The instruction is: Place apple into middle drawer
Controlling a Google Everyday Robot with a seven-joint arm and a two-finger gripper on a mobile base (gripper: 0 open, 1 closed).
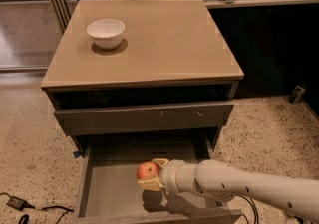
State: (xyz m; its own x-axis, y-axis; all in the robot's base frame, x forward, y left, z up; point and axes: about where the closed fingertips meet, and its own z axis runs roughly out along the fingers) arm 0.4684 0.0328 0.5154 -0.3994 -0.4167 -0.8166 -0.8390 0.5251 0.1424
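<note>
Next, I release the apple around the centre of the open middle drawer's grey bottom [156, 176].
The apple [147, 170], small, round and red-orange, is held in my gripper [151, 173] over the open middle drawer [112, 188]. The gripper's pale fingers close around the apple's right and lower sides. The white arm reaches in from the lower right across the drawer. The drawer is pulled out, with low side walls and a flat grey floor; the apple's shadow falls on the floor just below it. The apple hangs above the drawer's floor, near its middle; it does not touch the floor.
A white bowl [105, 33] stands on the cabinet top [164, 39] at the back left. A closed drawer front with pale scratch marks [144, 117] is above the open drawer. A black cable [20, 205] lies on the speckled floor at left.
</note>
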